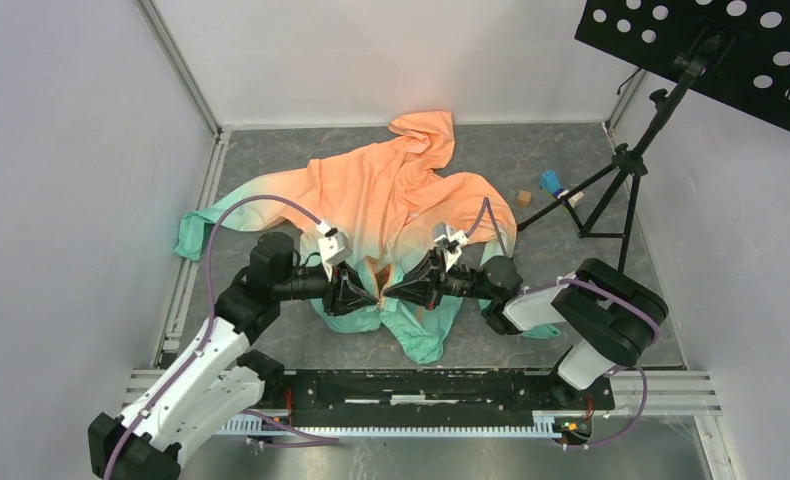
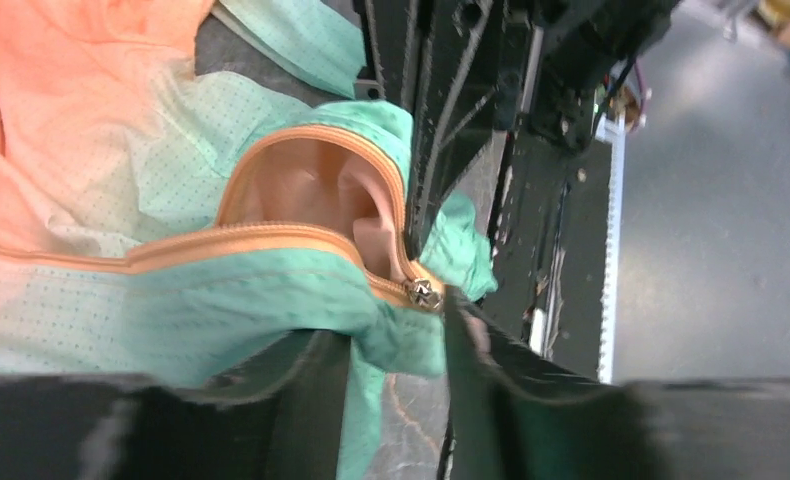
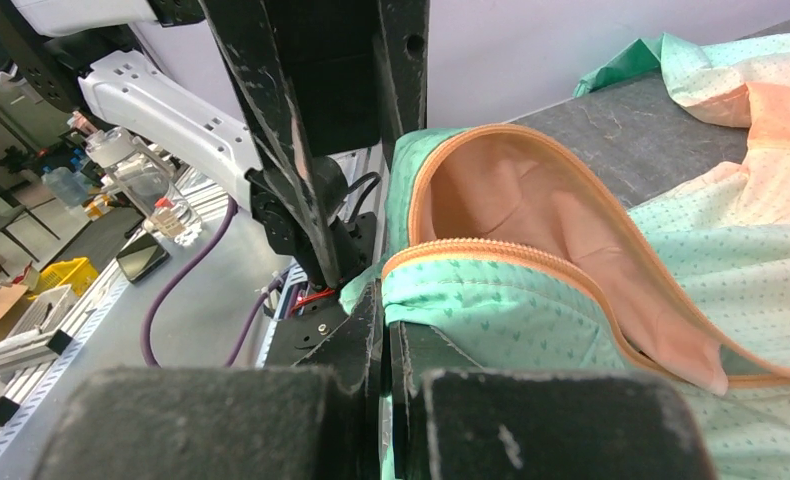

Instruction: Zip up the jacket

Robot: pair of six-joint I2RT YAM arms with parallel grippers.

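Note:
The zipper slider is up against the fingertip of my left gripper, so that gripper should open, back away and grab the hem (image 2: 409, 345) just below the zipper slider.
The jacket (image 1: 391, 190) lies spread on the grey table, orange at the hood and mint green at the hem near the arms. Both grippers meet at the hem's front opening. My left gripper (image 2: 399, 330) (image 1: 371, 293) stands partly open, with mint hem fabric hanging between its fingers. The silver zipper slider (image 2: 421, 293) sits at the bottom of the orange zipper, touching the right fingertip. My right gripper (image 3: 386, 300) (image 1: 391, 292) is shut on the mint hem (image 3: 491, 300) just below the orange zipper tape (image 3: 491, 252) and holds it off the table. The zipper is parted above, showing the orange lining.
A black tripod stand (image 1: 621, 170) with a perforated plate (image 1: 711, 50) stands at the back right. A blue object (image 1: 551, 182) and a small wooden block (image 1: 523, 198) lie beside it. White walls enclose the table, and a metal rail (image 1: 421, 385) runs along the front.

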